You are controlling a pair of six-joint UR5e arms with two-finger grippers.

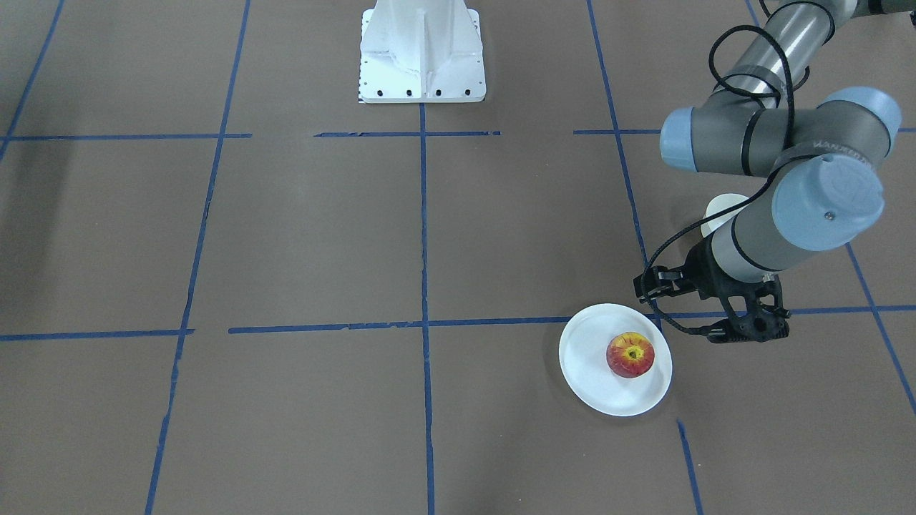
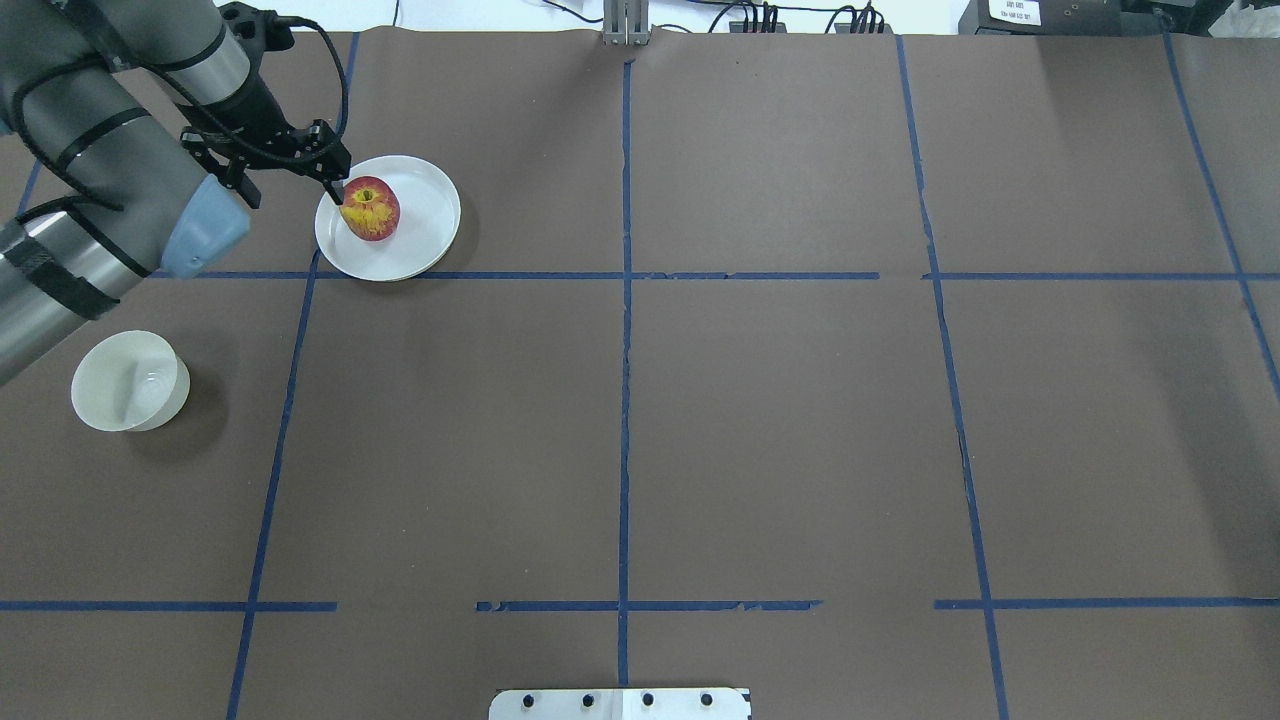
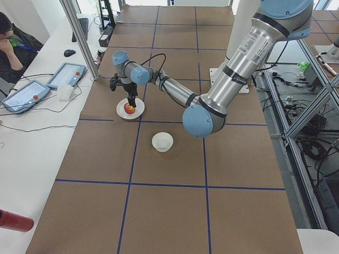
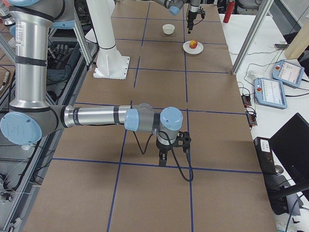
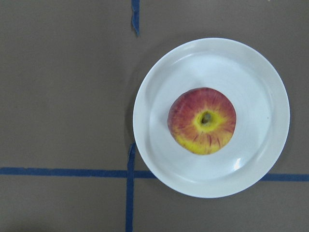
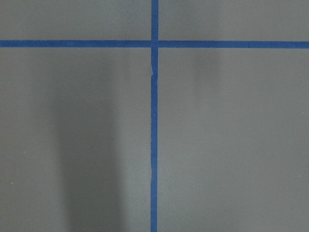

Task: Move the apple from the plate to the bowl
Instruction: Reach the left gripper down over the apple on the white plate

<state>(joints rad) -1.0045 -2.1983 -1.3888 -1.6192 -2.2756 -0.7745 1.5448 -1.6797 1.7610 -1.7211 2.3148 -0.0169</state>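
I lower my left gripper over the white plate next and close it around the middle of the red apple (image 1: 630, 355) (image 5: 202, 121).
The red apple (image 1: 630, 354) with a yellow-green stem hollow lies on the white plate (image 1: 590, 357), right of the plate's middle in the front-facing view. My left gripper (image 2: 290, 185) is open and empty and hovers above the plate's rim, beside the apple (image 2: 370, 208). The left wrist view looks straight down on the apple (image 5: 203, 121) and plate (image 5: 251, 77) and shows no fingers. The small white bowl (image 2: 130, 382) stands empty, closer to the robot than the plate (image 2: 425, 215) and partly under the left arm. My right gripper (image 4: 171, 147) hangs open over bare table.
The robot's white base plate (image 1: 422, 54) stands at the table's middle edge. Blue tape lines (image 2: 625, 300) grid the brown table cover. An operator (image 3: 10, 37) sits beyond the plate's end of the table, with tablets (image 3: 66, 74) there.
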